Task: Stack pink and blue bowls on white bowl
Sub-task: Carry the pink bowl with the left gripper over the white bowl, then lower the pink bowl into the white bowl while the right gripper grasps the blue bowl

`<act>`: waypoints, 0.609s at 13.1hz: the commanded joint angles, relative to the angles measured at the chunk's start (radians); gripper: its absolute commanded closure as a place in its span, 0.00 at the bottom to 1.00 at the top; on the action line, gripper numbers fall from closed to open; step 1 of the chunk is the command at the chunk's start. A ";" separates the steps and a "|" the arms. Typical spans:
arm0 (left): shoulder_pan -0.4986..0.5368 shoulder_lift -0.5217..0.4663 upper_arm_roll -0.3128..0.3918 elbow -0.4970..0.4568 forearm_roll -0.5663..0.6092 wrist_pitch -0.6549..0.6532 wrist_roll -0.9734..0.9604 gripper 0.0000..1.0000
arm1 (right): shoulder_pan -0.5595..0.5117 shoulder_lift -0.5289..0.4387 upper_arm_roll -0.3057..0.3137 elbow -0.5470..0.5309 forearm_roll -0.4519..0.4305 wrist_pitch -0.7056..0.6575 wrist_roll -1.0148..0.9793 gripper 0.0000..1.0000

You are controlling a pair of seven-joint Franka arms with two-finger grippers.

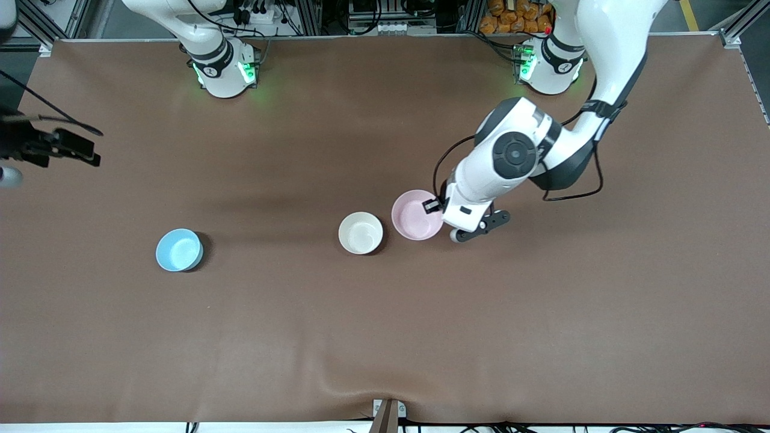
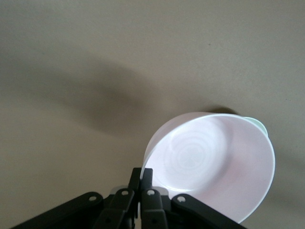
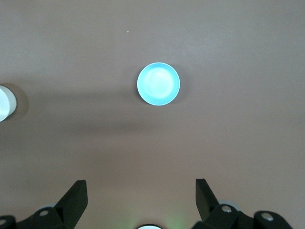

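Next, my left gripper needs to carry the pink bowl over the white bowl and lower it so that it sits upright, nested inside the hollow of the white bowl (image 1: 361,232). The pink bowl now hangs well above the table, still off to the side of the white bowl, so it's too early to let go.
The pale pink bowl (image 1: 414,213) hangs tilted well above the table, beside the white bowl (image 1: 360,233) toward the left arm's end. My left gripper (image 1: 434,205) is shut on the pink bowl's (image 2: 214,162) rim, with one finger inside and one outside (image 2: 147,175). The light blue bowl (image 1: 178,249) stands alone toward the right arm's end of the table. My right gripper (image 1: 72,147) waits high over that end, open and empty (image 3: 140,188). From there it looks down on the blue bowl (image 3: 158,84) and an edge of the white bowl (image 3: 5,102).
The brown table mat (image 1: 385,337) carries only the blue bowl and the white bowl. The two arm bases (image 1: 225,69) (image 1: 550,66) stand along the edge farthest from the front camera. A small bracket (image 1: 388,415) sits at the nearest edge.
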 commanded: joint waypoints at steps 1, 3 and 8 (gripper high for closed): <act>-0.067 0.074 0.011 0.085 0.050 0.011 -0.098 1.00 | -0.028 0.039 0.003 0.033 -0.005 0.025 -0.006 0.00; -0.103 0.111 0.011 0.122 0.076 0.012 -0.152 1.00 | -0.033 0.078 0.003 0.029 0.002 0.028 -0.006 0.00; -0.242 0.190 0.113 0.168 0.117 0.126 -0.223 1.00 | -0.027 0.199 0.004 0.026 0.005 0.094 -0.069 0.00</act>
